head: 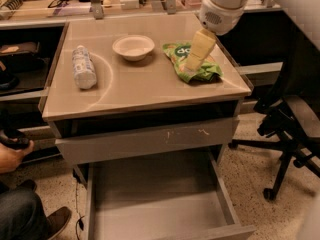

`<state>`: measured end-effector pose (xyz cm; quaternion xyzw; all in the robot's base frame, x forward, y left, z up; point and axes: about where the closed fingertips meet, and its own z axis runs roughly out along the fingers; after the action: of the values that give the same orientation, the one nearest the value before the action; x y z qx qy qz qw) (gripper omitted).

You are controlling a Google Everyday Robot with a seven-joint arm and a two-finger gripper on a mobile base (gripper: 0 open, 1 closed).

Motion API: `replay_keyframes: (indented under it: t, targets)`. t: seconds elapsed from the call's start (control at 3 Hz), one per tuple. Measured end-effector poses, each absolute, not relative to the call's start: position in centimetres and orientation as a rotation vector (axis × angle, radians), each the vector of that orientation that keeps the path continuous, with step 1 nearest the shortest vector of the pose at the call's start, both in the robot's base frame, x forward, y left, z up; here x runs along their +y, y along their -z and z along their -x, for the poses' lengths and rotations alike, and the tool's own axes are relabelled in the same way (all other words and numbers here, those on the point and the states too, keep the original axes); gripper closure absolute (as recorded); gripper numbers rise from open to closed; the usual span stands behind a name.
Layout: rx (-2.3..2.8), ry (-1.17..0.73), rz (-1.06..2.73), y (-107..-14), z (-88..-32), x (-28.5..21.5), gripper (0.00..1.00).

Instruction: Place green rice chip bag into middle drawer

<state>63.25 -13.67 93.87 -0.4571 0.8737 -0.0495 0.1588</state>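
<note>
The gripper needs to next close on the middle part [190, 63] of the green rice chip bag, between the bag's two ends.
The green rice chip bag [206, 72] lies flat on the right side of the cabinet top, white lettering facing up. My gripper [194, 59] comes down from the upper right on a white arm and hangs well above the cabinet top, hiding part of the bag from view. The middle drawer [155, 204] is pulled wide open below, with a plain grey floor and nothing in it. The drawer above it, with a scratched grey front [150, 139], is closed.
A white bowl [133, 47] stands to the left of the bag, and a white plastic bottle [83, 67] lies further left. A black office chair [287, 134] stands at the right. A person's hand [12, 154] and leg are at the lower left.
</note>
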Motion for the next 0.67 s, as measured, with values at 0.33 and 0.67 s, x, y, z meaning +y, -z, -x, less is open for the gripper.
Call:
replay_keyframes:
  t: [0.33,0.67]
  targets:
    - [2.573,0.115,1.244,-91.3,-66.3,-13.3,0.0]
    - [2.615,0.094,1.232,-89.9,-68.4,-12.7,0.0]
